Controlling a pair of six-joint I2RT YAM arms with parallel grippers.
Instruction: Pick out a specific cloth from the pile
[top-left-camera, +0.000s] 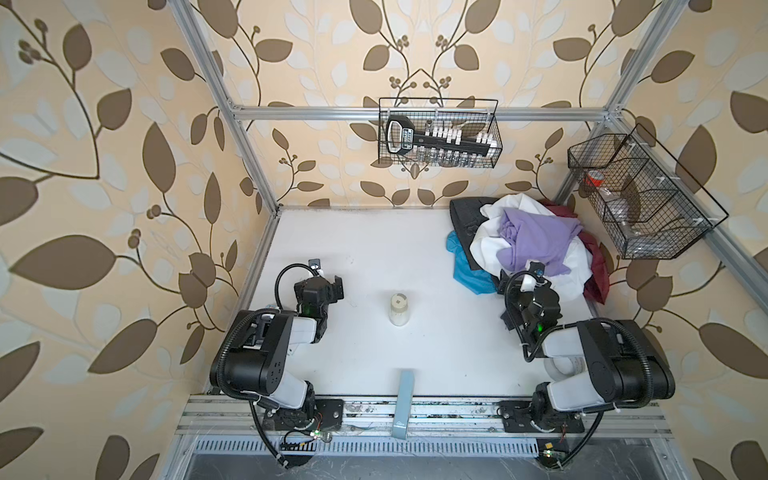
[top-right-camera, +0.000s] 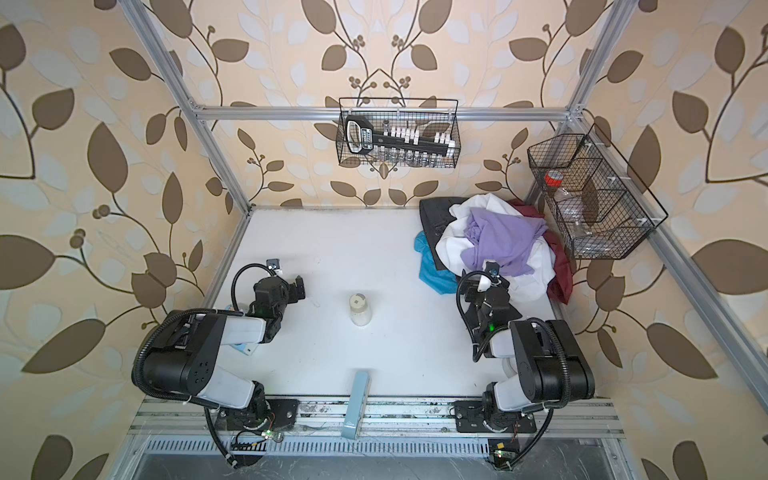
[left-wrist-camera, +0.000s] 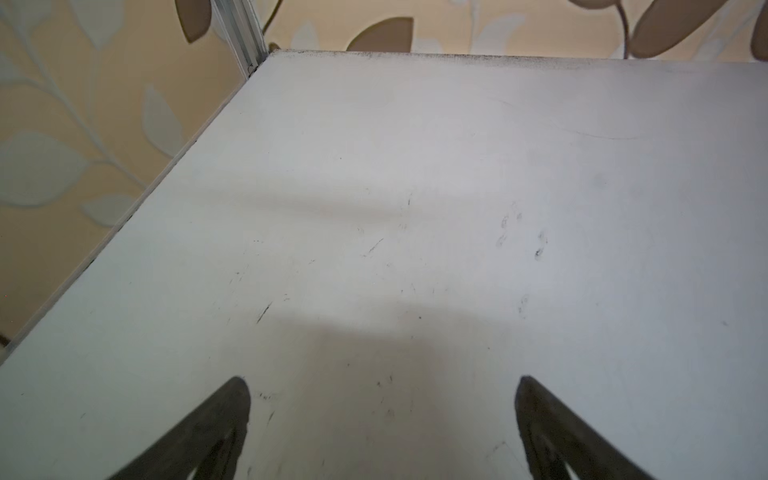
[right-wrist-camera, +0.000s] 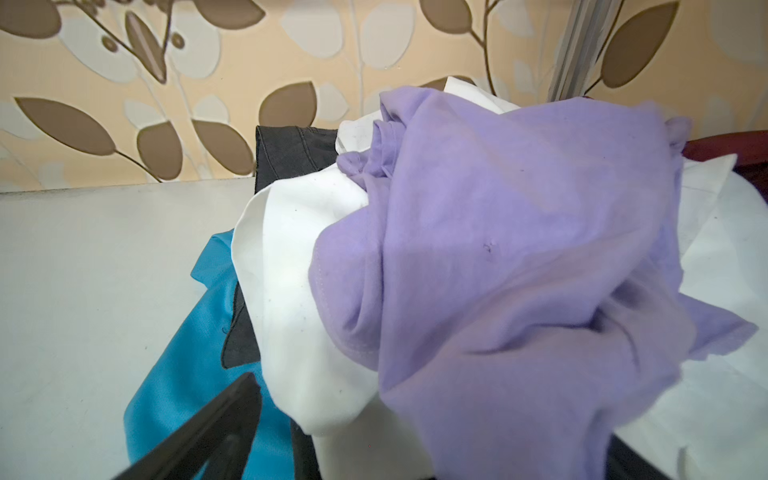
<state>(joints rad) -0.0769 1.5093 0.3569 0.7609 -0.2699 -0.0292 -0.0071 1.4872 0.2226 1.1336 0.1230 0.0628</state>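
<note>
My right gripper will grab the uncovered middle of the turquoise cloth (top-left-camera: 468, 272) (right-wrist-camera: 193, 380), next to the edge of the black cloth, to pull it out of the pile.
The pile (top-left-camera: 536, 237) (top-right-camera: 498, 237) of white, lilac, dark red and black cloths lies in the back right corner of the table. The turquoise cloth (top-left-camera: 467, 272) (top-right-camera: 434, 274) sticks out from under the pile's left side, partly covered by black and white fabric. My right gripper (top-left-camera: 527, 280) (top-right-camera: 484, 283) is open at the pile's near edge. In the right wrist view one finger (right-wrist-camera: 220, 424) stands over the turquoise cloth (right-wrist-camera: 187, 374); the other finger is hidden behind the lilac cloth (right-wrist-camera: 519, 249). My left gripper (top-left-camera: 336, 286) (left-wrist-camera: 382, 384) is open over bare table.
A small white jar (top-left-camera: 400, 309) (top-right-camera: 360, 309) stands mid-table between the arms. Wire baskets hang on the back wall (top-left-camera: 438, 133) and the right wall (top-left-camera: 640, 195), the latter just above the pile. A grey-blue bar (top-left-camera: 404, 401) sits at the front edge.
</note>
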